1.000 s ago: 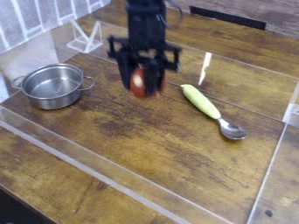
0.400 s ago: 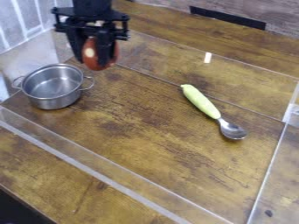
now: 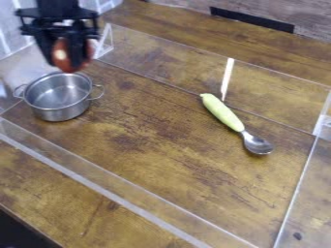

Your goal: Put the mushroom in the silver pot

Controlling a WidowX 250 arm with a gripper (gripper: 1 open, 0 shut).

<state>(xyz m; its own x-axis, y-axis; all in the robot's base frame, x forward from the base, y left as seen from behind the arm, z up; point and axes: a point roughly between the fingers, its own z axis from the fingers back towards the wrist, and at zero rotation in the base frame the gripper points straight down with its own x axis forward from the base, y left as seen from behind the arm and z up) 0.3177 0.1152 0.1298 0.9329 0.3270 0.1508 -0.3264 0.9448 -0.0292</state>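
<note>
The mushroom will be released from my gripper onto the middle of the bottom inside the silver pot (image 3: 56, 96), and I need to let it go there.
My gripper (image 3: 64, 58) hangs at the upper left, pointing straight down, shut on the mushroom (image 3: 64, 57), whose reddish-brown cap shows between the black fingers. The silver pot (image 3: 57, 96) stands on the wooden table just below and slightly in front of the gripper, empty, with small side handles. The mushroom is held in the air above the pot's far rim, apart from it.
A green-handled spoon (image 3: 234, 121) lies to the right of centre, its metal bowl toward the front right. Clear acrylic walls (image 3: 155, 208) fence the work area. A white tiled wall and a small clear stand (image 3: 93, 41) sit behind the pot.
The gripper has carried the mushroom leftward from the table's middle to a spot over the pot. The pot and spoon stayed put.
</note>
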